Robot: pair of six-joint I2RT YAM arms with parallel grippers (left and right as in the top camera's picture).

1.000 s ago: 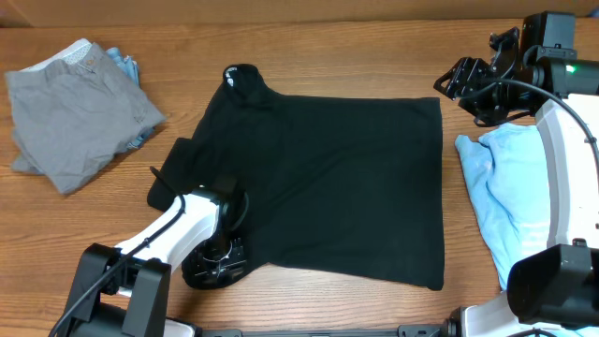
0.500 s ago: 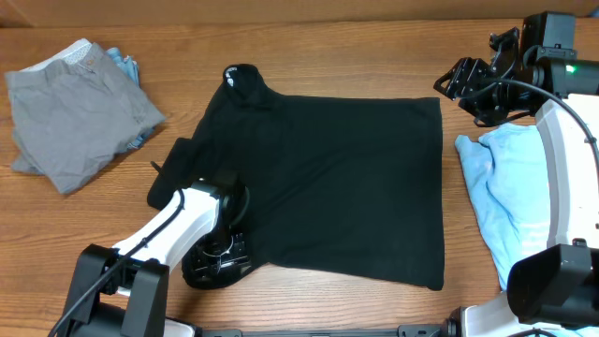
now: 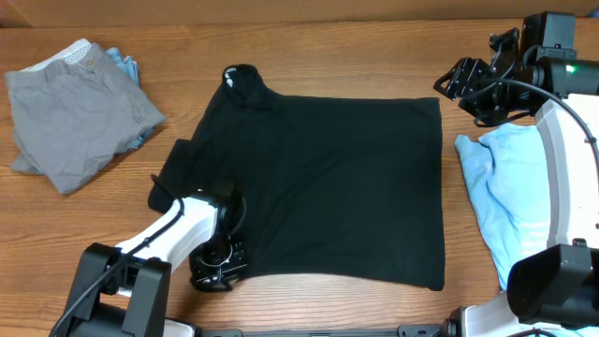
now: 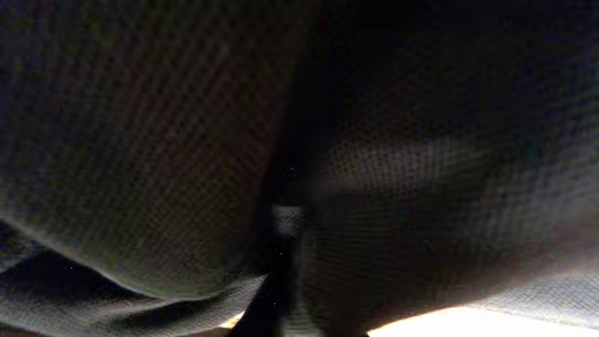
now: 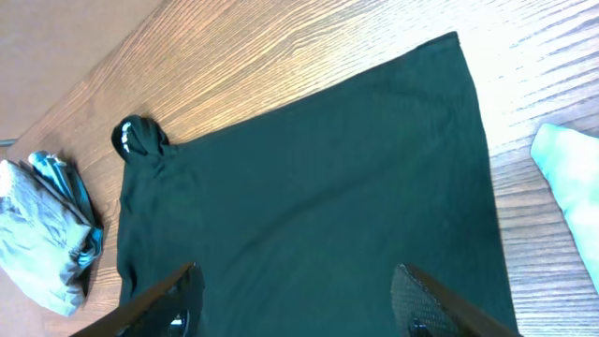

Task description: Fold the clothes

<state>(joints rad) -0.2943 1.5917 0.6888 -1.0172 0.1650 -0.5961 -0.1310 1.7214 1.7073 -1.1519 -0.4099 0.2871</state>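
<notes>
The black T-shirt's near sleeve is sticking out while my left gripper pinches a bunched crease, so I should open it, grab the sleeve's edge (image 3: 208,285) and bring the sleeve in.
The black T-shirt (image 3: 346,178) lies spread flat in the middle of the table, its collar (image 3: 239,80) bunched at the far left. My left gripper (image 3: 217,267) sits low at the shirt's near left edge, shut on the fabric. Black cloth (image 4: 140,140) fills the left wrist view, folded into a crease at the centre. My right gripper (image 3: 468,89) hangs open above the shirt's far right corner. In the right wrist view its fingers (image 5: 178,300) stand wide apart over the shirt (image 5: 309,187), holding nothing.
A grey garment (image 3: 75,112) lies crumpled at the far left with a bit of blue cloth under it. A light-blue tee (image 3: 505,187) lies at the right edge beside the right arm's white link (image 3: 566,159). Both arm bases stand at the near edge.
The left gripper has closed onto the shirt's near left edge and settled slightly nearer the front. The sleeve at the left has shifted a little. The right arm has not moved.
</notes>
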